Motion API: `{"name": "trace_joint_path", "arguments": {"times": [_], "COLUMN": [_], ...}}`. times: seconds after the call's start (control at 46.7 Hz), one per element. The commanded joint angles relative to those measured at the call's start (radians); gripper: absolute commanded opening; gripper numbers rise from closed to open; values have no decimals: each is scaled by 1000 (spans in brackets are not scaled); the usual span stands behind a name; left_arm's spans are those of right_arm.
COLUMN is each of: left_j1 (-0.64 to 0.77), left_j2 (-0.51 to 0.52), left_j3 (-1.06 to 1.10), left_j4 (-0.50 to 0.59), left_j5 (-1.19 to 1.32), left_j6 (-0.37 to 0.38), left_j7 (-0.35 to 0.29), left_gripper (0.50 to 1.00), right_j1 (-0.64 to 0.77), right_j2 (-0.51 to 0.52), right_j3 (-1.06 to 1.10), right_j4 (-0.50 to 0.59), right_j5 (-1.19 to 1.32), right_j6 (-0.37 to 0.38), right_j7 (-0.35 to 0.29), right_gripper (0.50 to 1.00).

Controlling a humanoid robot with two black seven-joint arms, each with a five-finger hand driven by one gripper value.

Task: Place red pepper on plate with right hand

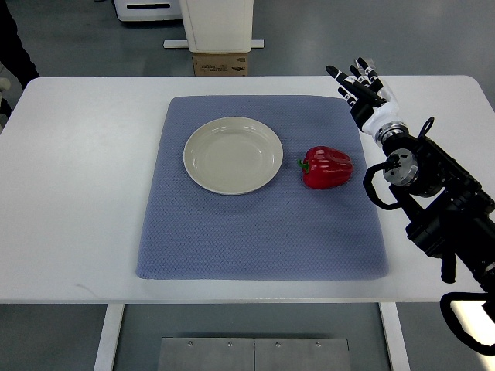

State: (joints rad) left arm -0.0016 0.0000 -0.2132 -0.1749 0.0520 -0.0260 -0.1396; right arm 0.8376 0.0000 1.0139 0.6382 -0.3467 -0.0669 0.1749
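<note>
My right gripper should close on the middle of the red pepper's body [329, 167], with fingers on its far side and thumb on its near side.
A red bell pepper [327, 168] with a green stem lies on its side on the blue-grey mat [263, 224], just right of a cream plate [233, 154] that holds nothing. My right hand [359, 83] reaches in from the right edge and hovers above the mat's far right corner, beyond and to the right of the pepper. Its black fingers are spread and hold nothing. The left arm does not show.
The mat lies on a white table [77, 193]. Past the far edge stand a white machine base [219, 27] and a cardboard box [220, 63]. Part of a person in dark clothes [11, 46] shows at the top left.
</note>
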Motion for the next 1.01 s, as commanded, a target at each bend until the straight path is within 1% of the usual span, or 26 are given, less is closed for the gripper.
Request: {"name": "trace_joint_path", "arguments": {"times": [0.0,0.385,0.578,0.984], "left_j1": [0,0,0,0], "left_j2": [0,0,0,0], "left_j3": [0,0,0,0], "left_j4": [0,0,0,0], "left_j5": [0,0,0,0], "left_j6": [0,0,0,0], "left_j7": [0,0,0,0], "left_gripper": [1000,1000,1000,1000], "right_j1": [0,8,-3,0], "right_j2": [0,-11,-29,-35], "right_j3": [-1,-14,-15,-55], "right_j4": [0,6,8,11], "right_j5": [0,0,-2,-2], "right_j6": [1,2,38,38], "right_j7": [0,0,0,0], "right_gripper": [1000,1000,1000,1000]}}
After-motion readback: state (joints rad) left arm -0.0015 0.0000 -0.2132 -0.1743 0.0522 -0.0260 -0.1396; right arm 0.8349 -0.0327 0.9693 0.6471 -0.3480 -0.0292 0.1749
